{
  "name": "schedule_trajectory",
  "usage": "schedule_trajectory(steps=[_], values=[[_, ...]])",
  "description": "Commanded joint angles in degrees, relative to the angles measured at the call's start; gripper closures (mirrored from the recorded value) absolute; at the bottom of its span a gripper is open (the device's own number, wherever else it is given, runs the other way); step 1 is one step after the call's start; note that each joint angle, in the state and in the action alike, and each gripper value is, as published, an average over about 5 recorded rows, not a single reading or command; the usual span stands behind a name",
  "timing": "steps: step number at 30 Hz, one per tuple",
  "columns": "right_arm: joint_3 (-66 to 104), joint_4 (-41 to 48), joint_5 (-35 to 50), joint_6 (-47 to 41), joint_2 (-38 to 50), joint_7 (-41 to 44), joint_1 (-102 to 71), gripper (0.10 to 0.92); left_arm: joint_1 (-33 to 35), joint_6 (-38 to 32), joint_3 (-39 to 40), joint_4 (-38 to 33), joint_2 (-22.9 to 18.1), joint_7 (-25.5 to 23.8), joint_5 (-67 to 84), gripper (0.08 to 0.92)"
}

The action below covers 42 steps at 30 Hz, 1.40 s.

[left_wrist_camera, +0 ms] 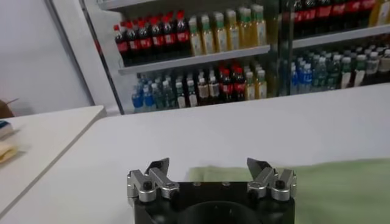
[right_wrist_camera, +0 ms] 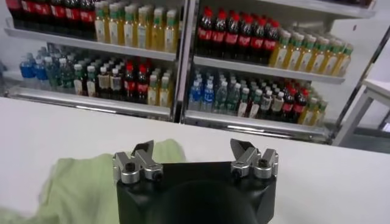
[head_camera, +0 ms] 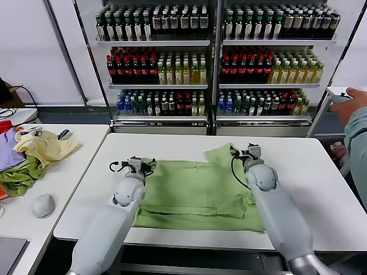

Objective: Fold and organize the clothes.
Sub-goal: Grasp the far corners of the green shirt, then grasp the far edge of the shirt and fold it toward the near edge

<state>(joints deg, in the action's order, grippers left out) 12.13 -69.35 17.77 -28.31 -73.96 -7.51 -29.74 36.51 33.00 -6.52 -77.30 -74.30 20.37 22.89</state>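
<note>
The robot's right gripper needs to close on the sleeve flap's outer far corner (head_camera: 231, 148) (right_wrist_camera: 177, 151), the part of the light green polo shirt that sticks out toward the drink shelves.
The light green polo shirt (head_camera: 195, 192) lies spread on the white table (head_camera: 309, 172), partly folded, with one sleeve flap toward the far right. My left gripper (head_camera: 133, 164) is open and empty at the shirt's far left edge; in the left wrist view (left_wrist_camera: 208, 164) the fabric (left_wrist_camera: 329, 189) lies just beyond and beside it. My right gripper (head_camera: 245, 152) is open and empty at the shirt's far right sleeve; in the right wrist view (right_wrist_camera: 191, 148) the green cloth (right_wrist_camera: 79, 182) lies beside it. The collar and printed patch are hidden.
A side table (head_camera: 74, 166) on the left holds a pale yellow garment (head_camera: 46, 146), a darker green cloth (head_camera: 20, 175) and a white mouse (head_camera: 43, 204). Drink shelves (head_camera: 212, 57) stand behind. A person's arm (head_camera: 355, 120) is at the right edge.
</note>
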Motion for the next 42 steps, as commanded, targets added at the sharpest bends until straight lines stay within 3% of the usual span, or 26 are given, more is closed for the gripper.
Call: schedule_trajectory(steps=[1,8,12,22,32,37,42], values=[[-2.17,16.82,-1.11,0.60,-5.13,1.68,8.90,0.203,-5.33,0.32,1.36,9.13,-1.55,0.24,0.43,0.177],[-1.93,20.12,-0.63,0.19,-6.70,3.57,9.11,0.203,-4.23,0.38,1.69,8.60,-1.41,0.21,1.18,0.198],[-1.68,21.82,0.05,-0.63,-7.30,3.49,9.33,0.227,-3.47,0.41,1.71,8.11,-1.18,0.32,2.03,0.294],[-1.74,20.91,2.49,-2.29,-6.66,3.43,8.55,0.534,-1.43,0.48,1.72,6.32,-0.51,0.36,4.01,0.588],[-2.44,9.58,4.88,1.02,-3.58,4.21,3.57,0.820,0.64,-0.36,0.89,2.69,0.77,0.19,6.76,0.867],[-1.15,0.53,7.57,2.35,-1.42,3.74,0.30,0.908,2.18,-3.84,-0.05,-1.84,2.02,0.24,8.81,0.910],[0.42,-9.40,10.23,1.49,1.11,3.18,-3.79,0.910,5.07,-6.88,-1.14,-8.62,3.88,0.21,10.73,0.910]])
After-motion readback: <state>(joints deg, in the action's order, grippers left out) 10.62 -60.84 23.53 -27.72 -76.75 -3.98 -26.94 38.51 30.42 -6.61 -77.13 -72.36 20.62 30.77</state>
